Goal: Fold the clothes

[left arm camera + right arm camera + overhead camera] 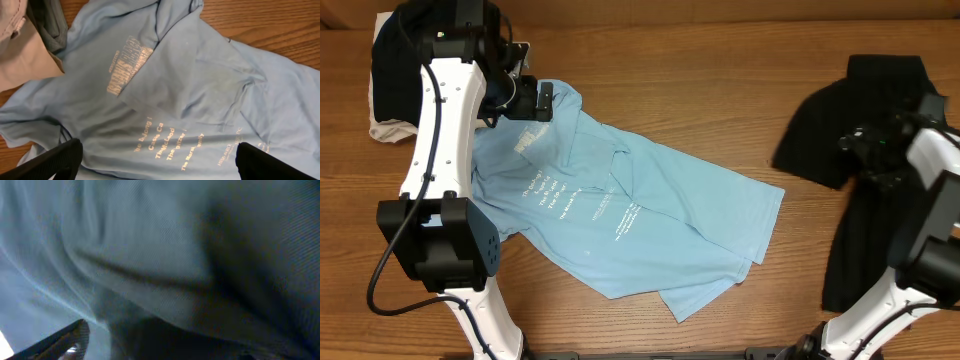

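A flap of the light blue T-shirt is doubled over its front, so before folding, my left gripper needs to pinch the flap's corner (123, 96) and lift it open.
A light blue T-shirt (620, 205) with gold print lies crumpled and partly folded over itself on the wooden table. My left gripper (532, 103) hovers over its upper left part. In the left wrist view the jaws (157, 152) are wide apart and empty above the printed blue T-shirt (200, 85). A black garment (840, 130) lies at the right. My right gripper (862, 150) is down on it. In the right wrist view the black garment (165, 255) fills the frame. Only the left finger shows, far out to the side, so the right gripper's jaws (160, 347) look spread.
A pile with a black piece (392, 60) and a beige piece (388, 130) lies at the back left corner. The beige piece (22, 55) and a grey piece (52, 27) also show in the left wrist view. Bare wood (720, 90) lies between the two garments.
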Controlling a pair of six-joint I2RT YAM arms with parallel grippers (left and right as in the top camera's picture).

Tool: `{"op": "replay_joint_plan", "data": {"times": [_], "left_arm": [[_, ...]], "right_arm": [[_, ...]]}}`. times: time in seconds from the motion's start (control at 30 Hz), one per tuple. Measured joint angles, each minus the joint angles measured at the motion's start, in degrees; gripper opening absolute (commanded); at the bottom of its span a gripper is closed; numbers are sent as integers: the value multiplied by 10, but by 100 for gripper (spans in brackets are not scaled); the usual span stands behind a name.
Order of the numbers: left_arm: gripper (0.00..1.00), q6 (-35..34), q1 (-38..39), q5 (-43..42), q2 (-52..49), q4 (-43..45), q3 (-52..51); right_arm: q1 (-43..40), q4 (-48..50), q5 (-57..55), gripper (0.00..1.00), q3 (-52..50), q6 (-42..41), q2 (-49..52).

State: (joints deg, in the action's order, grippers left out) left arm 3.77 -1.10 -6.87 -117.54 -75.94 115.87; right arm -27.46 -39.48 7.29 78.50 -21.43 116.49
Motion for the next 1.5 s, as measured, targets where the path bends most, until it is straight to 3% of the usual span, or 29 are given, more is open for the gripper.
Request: {"op": "replay_joint_plan", "data": {"times": [0.2,0.33,0.53,0.7,0.9,1.0,1.2,1.5], "left_arm": [[100,1,0,0,0,-2,0],[100,2,0,16,0,-34,12],[100,2,0,44,0,-137,155],[100,-9,0,51,8,-203,276],[100,-37,0,52,60,-205,296],[100,-54,0,52,95,-205,268],[100,-89,0,59,172,-200,108],[94,-38,0,45,115,14,-100]], "right_arm": [[-61,3,61,95,19,9,11],[-76,-61,101,95,71,25,31],[-67,-184,139,95,194,42,11],[-43,-243,155,95,225,48,-106],[7,-340,147,94,247,50,-296],[38,-393,118,94,248,50,-356],[70,-446,70,94,194,50,-393],[129,-351,60,94,-1,50,-391]]}}
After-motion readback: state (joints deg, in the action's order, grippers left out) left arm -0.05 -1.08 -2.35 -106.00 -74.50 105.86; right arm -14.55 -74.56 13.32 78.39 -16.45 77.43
